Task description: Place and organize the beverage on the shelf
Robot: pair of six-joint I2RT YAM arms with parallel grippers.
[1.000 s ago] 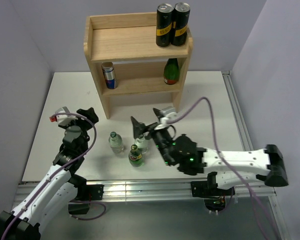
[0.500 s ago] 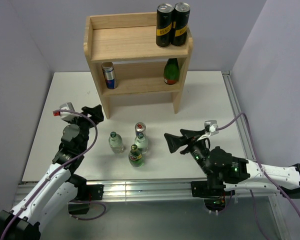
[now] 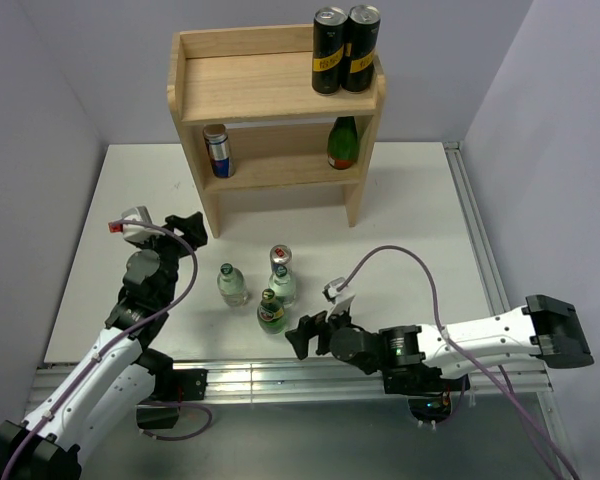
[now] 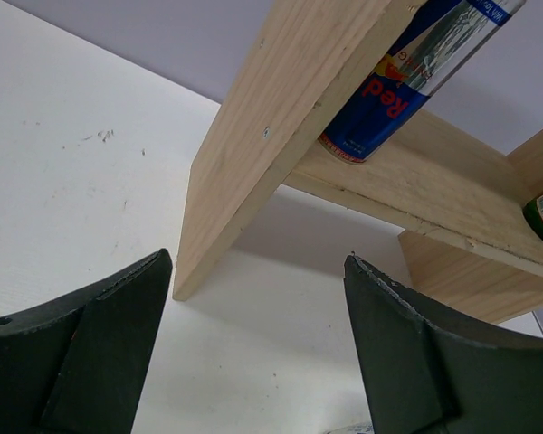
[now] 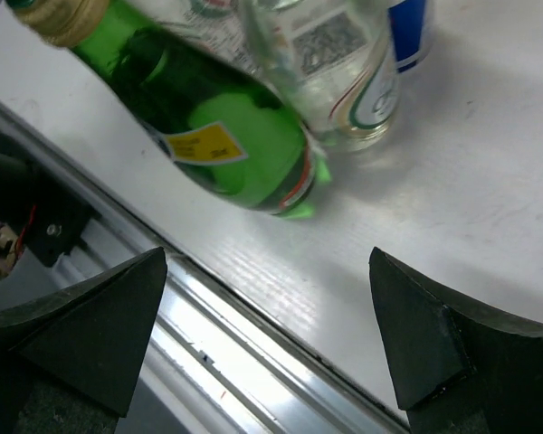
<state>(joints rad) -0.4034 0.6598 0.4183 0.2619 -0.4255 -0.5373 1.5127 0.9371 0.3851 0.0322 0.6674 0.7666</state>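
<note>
My right gripper is to close next around the body of the dark-green bottle (image 3: pixel 271 315) (image 5: pixel 213 140) that stands on the table beside the clear bottles.
The wooden shelf (image 3: pixel 242 95) stands at the back. Its lower board holds a blue-silver can (image 3: pixel 217 150) on the left and a dark-green bottle (image 3: pixel 342 142) on the right. On the table stand a clear green-capped bottle (image 3: pixel 231 285), a second clear bottle (image 3: pixel 283 288) with a blue-silver can (image 3: pixel 280 256) just behind it, and a dark-green bottle (image 3: pixel 271 313). My left gripper (image 3: pixel 185 228) is open and empty near the shelf's left leg (image 4: pixel 244 145). My right gripper (image 3: pixel 310 335) is open and empty, low at the front edge, right of the green bottle (image 5: pixel 217 127).
Two tall black cans with yellow bands (image 3: pixel 342 50) stand on the shelf's top board at the right. A metal rail (image 3: pixel 280 380) runs along the table's front edge, right under my right gripper (image 5: pixel 267 262). Walls close in the table on the left, back and right.
My right arm pulled away from the bottle group, swung out right, then came back low to the front edge beside the green bottle. The left arm barely moved. The bottles stayed put.
</note>
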